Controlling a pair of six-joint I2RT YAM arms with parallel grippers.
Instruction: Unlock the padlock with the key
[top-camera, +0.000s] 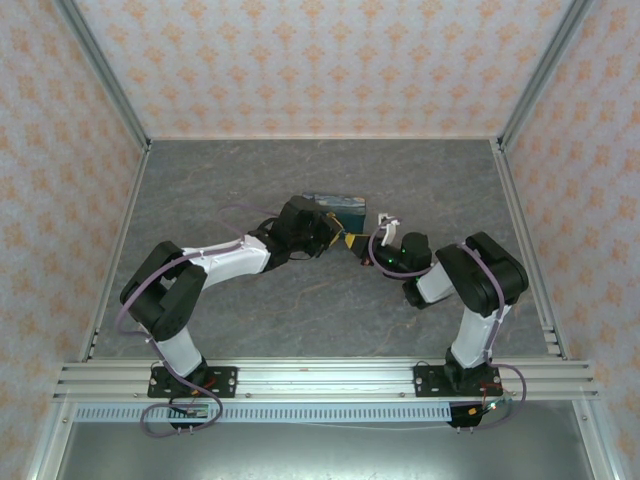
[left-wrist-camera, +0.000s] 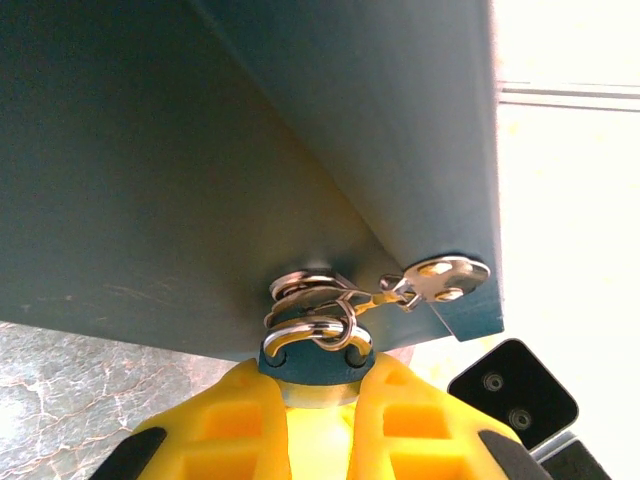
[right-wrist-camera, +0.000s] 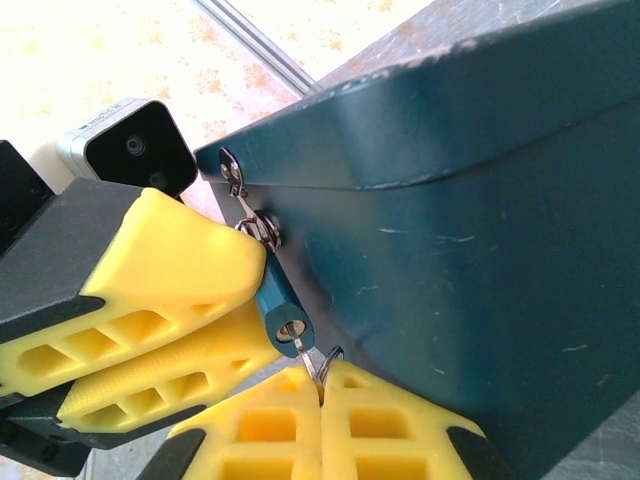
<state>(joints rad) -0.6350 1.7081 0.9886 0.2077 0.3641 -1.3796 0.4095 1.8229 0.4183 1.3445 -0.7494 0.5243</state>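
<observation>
The padlock's narrow edges are pinched by the ends of my left gripper's fingers, so next I open that gripper and take the padlock deeper, by its broad sides (left-wrist-camera: 317, 371).
The padlock (right-wrist-camera: 274, 299), a tiny blue body with a silver shackle, hangs from the hasp on the front of the dark-blue box (right-wrist-camera: 450, 220). My left gripper (left-wrist-camera: 318, 378) is shut on the padlock (left-wrist-camera: 315, 362) body, its yellow fingers (right-wrist-camera: 170, 270) on either side. The key (right-wrist-camera: 309, 356) has its blade in the keyhole at the padlock's lower end. Its head is pinched in my right gripper (right-wrist-camera: 322, 388), which is shut, beside a small key ring (right-wrist-camera: 333, 357). In the top view both grippers, left (top-camera: 335, 238) and right (top-camera: 362, 250), meet just in front of the box (top-camera: 335, 205).
The box stands mid-table on the grey marbled surface (top-camera: 250, 180), with patterned walls all round. A silver plate with two rivets is fixed flat to the lid at the hasp. The two wrists sit close together, the right wrist's camera housing (left-wrist-camera: 510, 395) beside the left fingers.
</observation>
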